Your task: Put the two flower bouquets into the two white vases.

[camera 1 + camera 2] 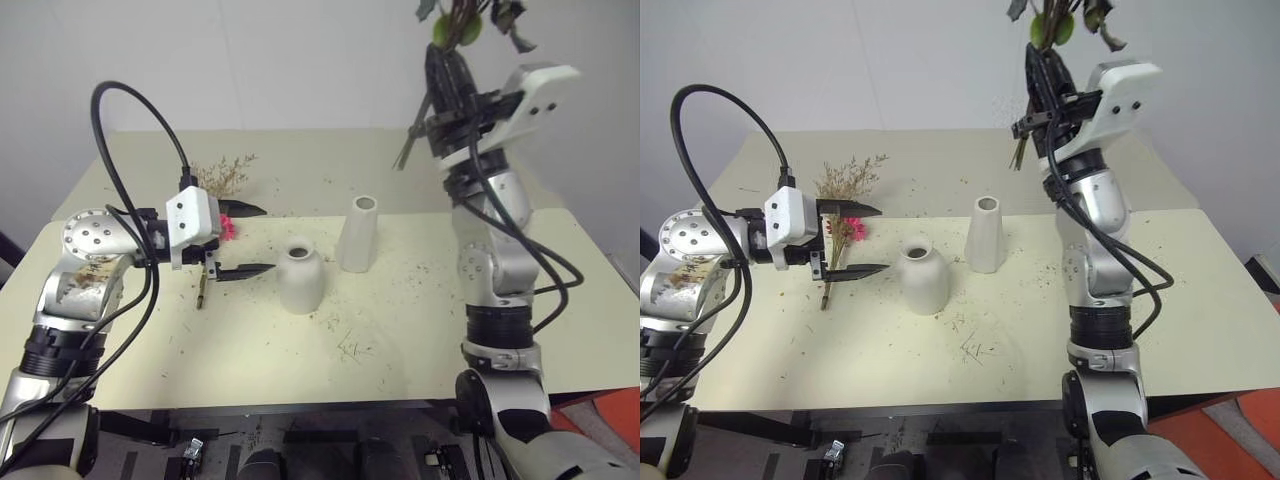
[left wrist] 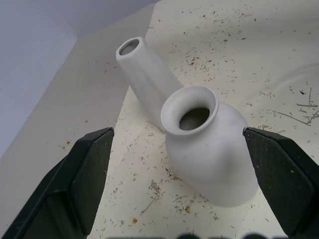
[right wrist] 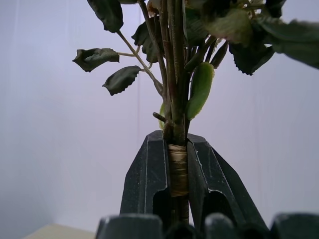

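Note:
My right gripper is to release the green-leaved bouquet in the opening of the tall slim vase (image 1: 366, 203).
My right gripper (image 1: 441, 62) is raised high over the table's far right, pointing upward and shut on the taped stems of the green-leaved bouquet (image 3: 175, 94). Its leaves run past the top edge and its stem ends (image 1: 406, 148) hang below. The dried-grass bouquet (image 1: 846, 187) with its magenta flower (image 1: 854, 228) lies on the table at the left, just behind my left gripper (image 1: 881, 240). That gripper is open, level and aimed at the short rounded vase (image 1: 300, 280), a short gap away. The tall slim vase (image 1: 358, 234) stands upright behind and to the right of it.
The cream table (image 1: 400, 340) is strewn with bits of dried stem. A black cable (image 1: 130, 115) loops above my left arm. The table's front edge is near my body, and an orange object (image 1: 612, 412) lies beyond its right corner.

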